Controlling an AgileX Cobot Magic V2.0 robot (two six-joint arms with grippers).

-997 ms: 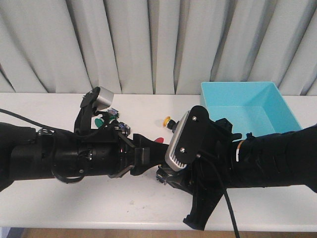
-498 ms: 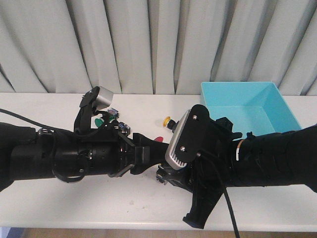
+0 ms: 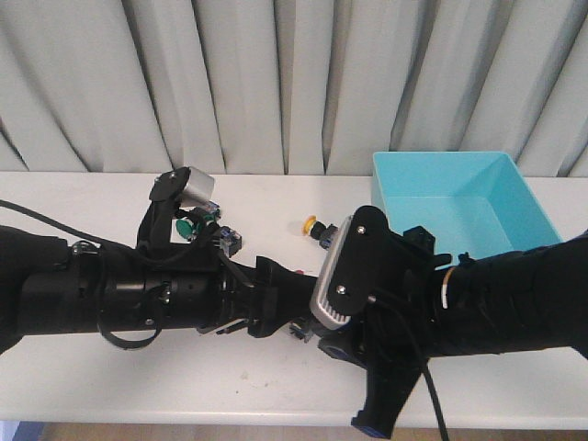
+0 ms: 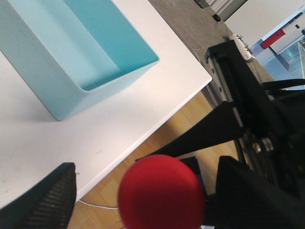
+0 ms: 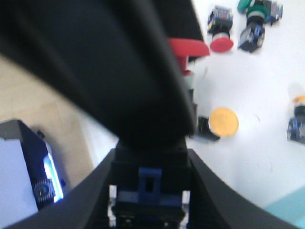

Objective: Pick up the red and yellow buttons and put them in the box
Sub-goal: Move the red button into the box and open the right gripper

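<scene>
Next, I let go of the red button, now held at table centre, with my right gripper on the turquoise box's bottom, close to its near side (image 3: 466, 276).
My right gripper (image 5: 151, 186) is shut on the black body of a red button (image 5: 188, 47). The body has a blue clip and its red cap points away from the right wrist camera. In the left wrist view that red cap (image 4: 162, 191) sits between the spread fingers of my left gripper (image 4: 143, 195), with gaps on both sides. In the front view the two grippers meet at table centre, left gripper (image 3: 283, 299) against right gripper (image 3: 308, 326), and the held button is hidden there. A yellow button (image 3: 312, 223) lies on the table. The turquoise box (image 3: 441, 165) stands at the back right.
On the white table (image 3: 266, 197) lie another red button (image 5: 221, 44), a yellow cap (image 5: 224, 121), an orange-capped switch (image 5: 298, 119) and green switches (image 3: 186, 225). The table's near edge and the wooden floor show close to the box (image 4: 52, 90).
My left gripper has opened wider, and the right arm has sunk slightly. The red cap that showed between the arms in the front view is now covered.
</scene>
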